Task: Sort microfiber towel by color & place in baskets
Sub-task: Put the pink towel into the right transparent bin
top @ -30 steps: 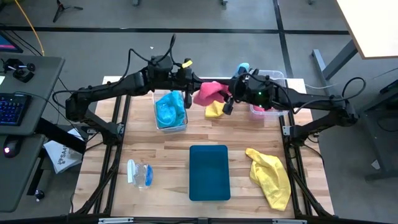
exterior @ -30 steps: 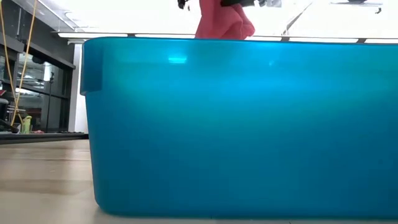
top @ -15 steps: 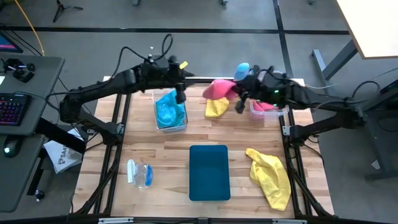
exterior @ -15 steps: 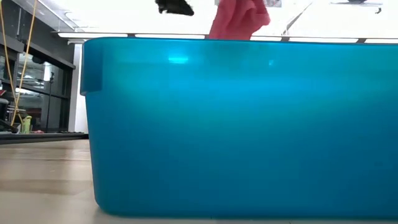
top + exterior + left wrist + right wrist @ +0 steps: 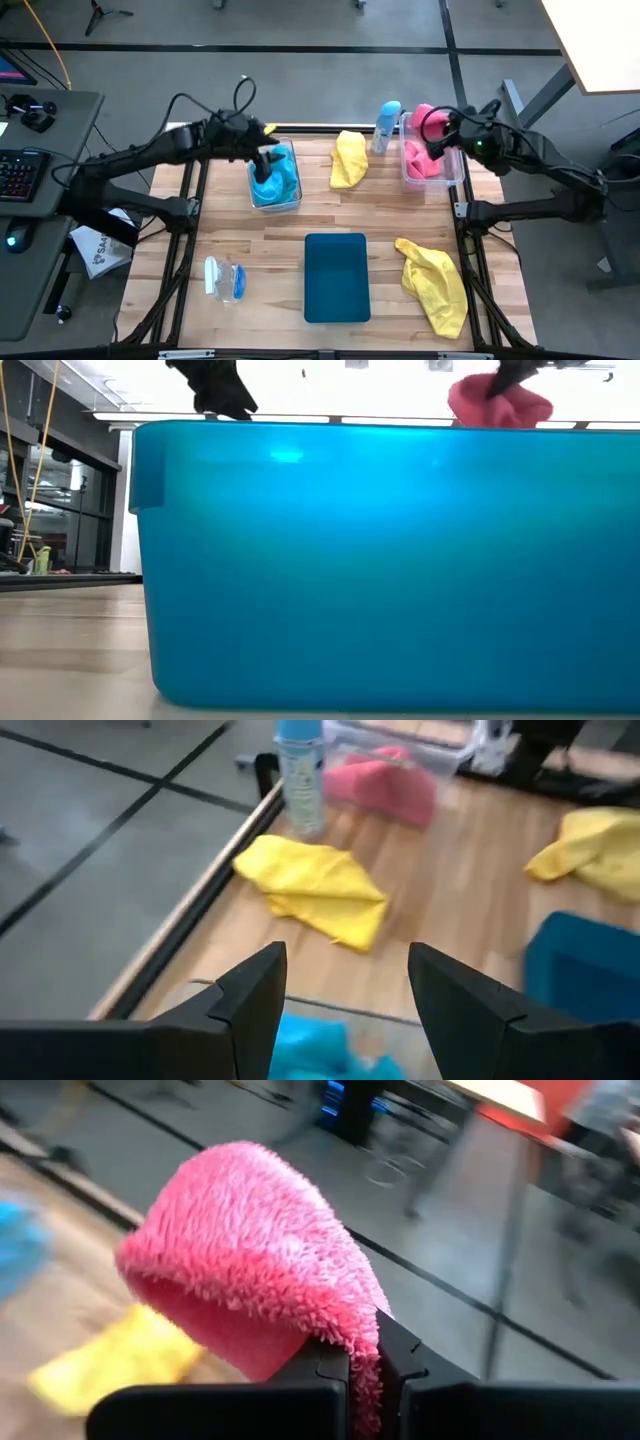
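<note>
My right gripper is to let go of the pink towel on the pink cloth inside the clear basket (image 5: 425, 158) beside the blue-capped bottle. The pink towel is now held over that basket.
My right gripper (image 5: 441, 137) is shut on a pink microfiber towel (image 5: 424, 118) over the right clear basket (image 5: 447, 181), which holds more pink cloth (image 5: 418, 160). My left gripper (image 5: 268, 160) hovers open over the left clear basket (image 5: 292, 205), above the blue towels (image 5: 277, 180) that lie in it, and touches nothing. In the left wrist view its fingers stand apart (image 5: 345, 1010) above the blue cloth (image 5: 315, 1048). One yellow towel (image 5: 348, 158) lies flat on the table between the baskets. Another yellow towel (image 5: 435, 282) lies near the right front. The dark-teal tray (image 5: 336, 277) sits at the front middle. My right gripper pinches a fold of the pink towel (image 5: 352, 1342) between its two shut fingers, coming from the table's right side. The cloth bulges in a bunch beyond the fingertips (image 5: 240, 1250). It is held up above the right basket (image 5: 498, 402); whether its lower end touches the pink cloth inside, I cannot tell.
A clear bottle with a light-blue cap (image 5: 388, 124) stands between the yellow towel and the right basket. A small clear bottle (image 5: 225, 278) lies at the front left. The teal tray's wall (image 5: 380, 560) fills the low view.
The pink towel has passed from my left gripper to my right: the left opened and let go, the right shut on it. The right gripper carried it toward the table's right edge, over the right basket. The left drew back toward the left, over the blue basket.
</note>
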Tool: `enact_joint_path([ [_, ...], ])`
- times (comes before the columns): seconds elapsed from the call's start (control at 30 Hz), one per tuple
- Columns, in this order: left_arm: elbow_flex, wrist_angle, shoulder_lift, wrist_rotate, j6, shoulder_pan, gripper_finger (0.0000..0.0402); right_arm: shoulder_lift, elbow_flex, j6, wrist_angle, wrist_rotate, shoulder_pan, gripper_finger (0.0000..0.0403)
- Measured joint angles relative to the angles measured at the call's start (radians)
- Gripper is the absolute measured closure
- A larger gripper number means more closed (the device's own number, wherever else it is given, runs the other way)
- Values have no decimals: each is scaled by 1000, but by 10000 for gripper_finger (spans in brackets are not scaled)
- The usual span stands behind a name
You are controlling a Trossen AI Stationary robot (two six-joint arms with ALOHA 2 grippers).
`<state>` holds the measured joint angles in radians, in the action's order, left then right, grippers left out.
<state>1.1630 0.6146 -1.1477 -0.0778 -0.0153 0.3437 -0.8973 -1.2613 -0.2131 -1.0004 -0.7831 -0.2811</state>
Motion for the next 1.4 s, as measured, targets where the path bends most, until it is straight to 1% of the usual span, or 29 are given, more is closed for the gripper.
enact_joint_path([
  [0.1, -95, -110, 52, -1, -74, -36, 202, 3, 0, -69, -63, -47, -48, 402],
  [0.23, -175, -203, 100, -11, -138, -70, 202, -6, 16, -116, -61, -18, -143, 402],
  [0.3, -187, -208, 112, -13, -149, -80, 202, -4, 72, -137, -38, 62, -210, 402],
  [0.43, -186, -225, 125, -14, -150, -98, 202, 1, 233, -137, 67, 359, -383, 403],
  [0.5, -186, -227, 134, -14, -150, -105, 202, -6, 288, -127, 127, 471, -462, 403],
  [0.57, -186, -227, 146, -14, -163, -112, 202, -19, 311, -136, 152, 535, -530, 403],
  [0.7, -186, -224, 170, -14, -187, -130, 202, -65, 313, -128, 132, 593, -647, 403],
  [0.77, -186, -224, 181, -14, -193, -137, 202, -91, 299, -129, 113, 635, -663, 403],
  [0.87, -186, -224, 192, -16, -194, -146, 202, -151, 288, -151, 88, 763, -677, 403],
  [0.93, -186, -225, 197, -17, -195, -152, 202, -194, 291, -145, 54, 812, -686, 403],
  [1.0, -186, -225, 199, -17, -202, -154, 202, -231, 290, -146, 39, 838, -687, 403],
  [1.1, -186, -224, 200, -17, -211, -157, 202, -273, 290, -134, 18, 831, -684, 395],
  [1.17, -186, -224, 199, -16, -211, -157, 202, -278, 290, -118, 16, 805, -686, 378],
  [1.23, -186, -224, 200, -16, -211, -157, 202, -273, 290, -104, 16, 796, -687, 353],
  [1.4, -186, -222, 200, -16, -198, -157, 202, -243, 251, -67, -13, 796, -685, 269],
])
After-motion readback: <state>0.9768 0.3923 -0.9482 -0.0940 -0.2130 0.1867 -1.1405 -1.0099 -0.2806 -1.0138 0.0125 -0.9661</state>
